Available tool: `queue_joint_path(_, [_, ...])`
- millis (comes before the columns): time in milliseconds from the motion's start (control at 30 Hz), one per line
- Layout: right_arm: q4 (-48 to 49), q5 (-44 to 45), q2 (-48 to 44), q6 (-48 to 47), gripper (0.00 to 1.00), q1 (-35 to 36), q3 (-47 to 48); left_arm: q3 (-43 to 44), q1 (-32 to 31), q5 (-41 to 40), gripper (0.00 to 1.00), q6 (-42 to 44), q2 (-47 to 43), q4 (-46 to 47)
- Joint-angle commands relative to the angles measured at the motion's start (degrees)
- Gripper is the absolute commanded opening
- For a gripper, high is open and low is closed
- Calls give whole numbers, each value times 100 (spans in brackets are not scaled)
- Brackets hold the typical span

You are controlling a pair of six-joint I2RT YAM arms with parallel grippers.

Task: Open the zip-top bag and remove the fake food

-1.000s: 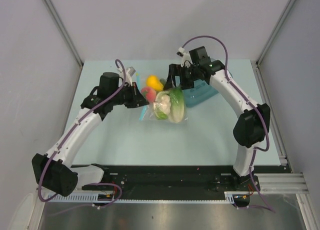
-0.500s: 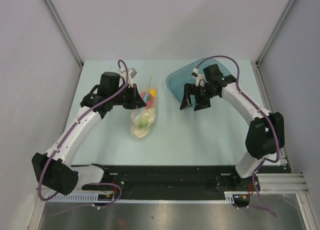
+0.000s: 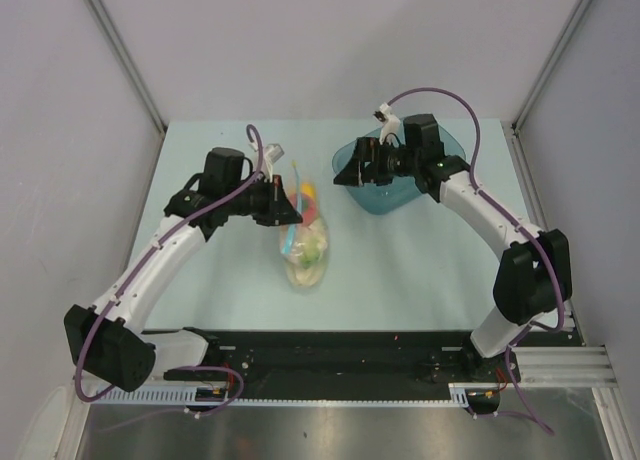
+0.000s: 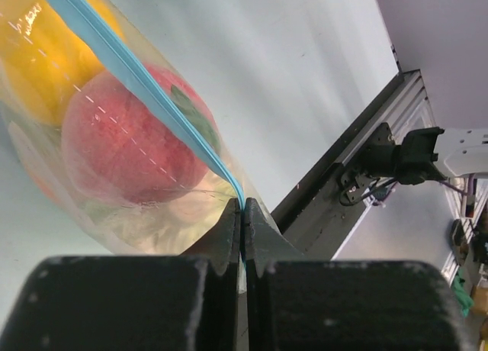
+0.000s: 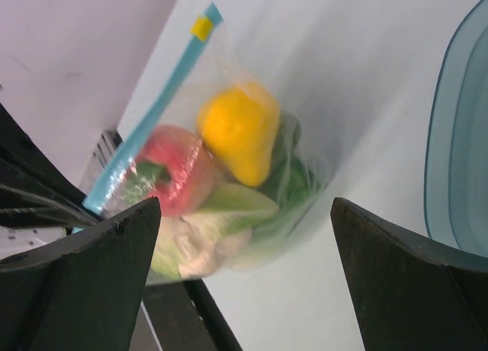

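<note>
The bag's zip is pinched by my left gripper far from its yellow slider, so my right gripper should hold the zip while my left gripper takes the zip's slider end (image 3: 294, 167).
The zip-top bag (image 3: 308, 242) is clear with a light blue zip strip (image 3: 290, 230) and sits left of the table's centre. It holds the fake food: a yellow fruit (image 5: 240, 130), a red piece (image 5: 171, 175), green-and-white cabbage (image 5: 229, 210) and a whitish piece. My left gripper (image 3: 285, 212) is shut on the zip strip (image 4: 152, 91), pinching it at the jaw tips (image 4: 242, 214). My right gripper (image 3: 350, 170) is open and empty, to the right of the bag and apart from it. In the right wrist view (image 5: 244, 206) it faces the bag (image 5: 221, 160).
A teal translucent tray (image 3: 405, 180) lies at the back right, under the right wrist, and its rim shows in the right wrist view (image 5: 457, 160). Grey walls enclose the table on three sides. The black rail (image 3: 330, 355) runs along the near edge.
The right gripper left the bag, swung away to the right, then came back partway to the tray's left rim. The bag now hangs from the left gripper alone and has shifted slightly right.
</note>
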Motion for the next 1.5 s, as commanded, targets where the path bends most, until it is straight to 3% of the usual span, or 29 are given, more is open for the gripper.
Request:
queue_joint_path(0, [689,858,-46,1239,100,271,168,-97,-186,39,0,-600,-186,604])
queue_joint_path(100, [-24,2285,-63,1565,100,869,405,-352,-554,-267,0,-1293,-282,1097])
queue_joint_path(233, [-139,3086,112,1540,100,1502,686,-650,-1029,-1294,0,-1893,-352,1379])
queue_joint_path(333, [-665,3412,489,1286,98,1757,1274,-695,-1215,-1595,0,-2008,-361,1362])
queue_joint_path(433, [-1404,3702,824,1066,85,1872,1776,-809,-1294,-1894,0,-2104,-458,1406])
queue_joint_path(533, [-1440,3835,728,838,76,1907,1655,-906,-1329,-1991,0,-2183,-572,1617])
queue_joint_path(567, [-1318,3835,693,610,66,1925,1584,-915,-1329,-1887,0,-2166,-581,1678])
queue_joint_path(633, [-1221,3809,596,433,57,1890,1417,-950,-1347,-1851,10,-2070,-677,1678])
queue_joint_path(667, [-1081,3547,604,267,49,1872,1364,-993,-1355,-1833,13,-2034,-712,1774])
queue_joint_path(833, [-869,2764,815,11,34,1731,1477,-1117,-1355,-1597,19,-1938,-740,2082])
queue_joint_path(867, [-947,2615,876,-33,14,1731,1548,-1073,-1355,-1526,21,-1920,-609,2074])
queue_joint_path(933, [-1201,2482,877,-322,0,1714,1680,-724,-1355,-1664,36,-1622,-546,1751])
queue_joint_path(967, [-1264,2238,781,-437,0,1644,1663,-634,-1329,-1823,52,-1508,-642,1409])
queue_joint_path(1067, [-1291,1046,413,-850,0,1285,1235,-589,-963,-1913,75,-919,-1045,1405])
queue_joint_path(1267, [-878,-1223,-151,-895,0,651,494,-1283,392,35,76,-462,-1109,2731])
queue_joint_path(1467, [-922,-2648,-72,-1018,0,264,476,-1038,473,1399,68,698,103,2952])
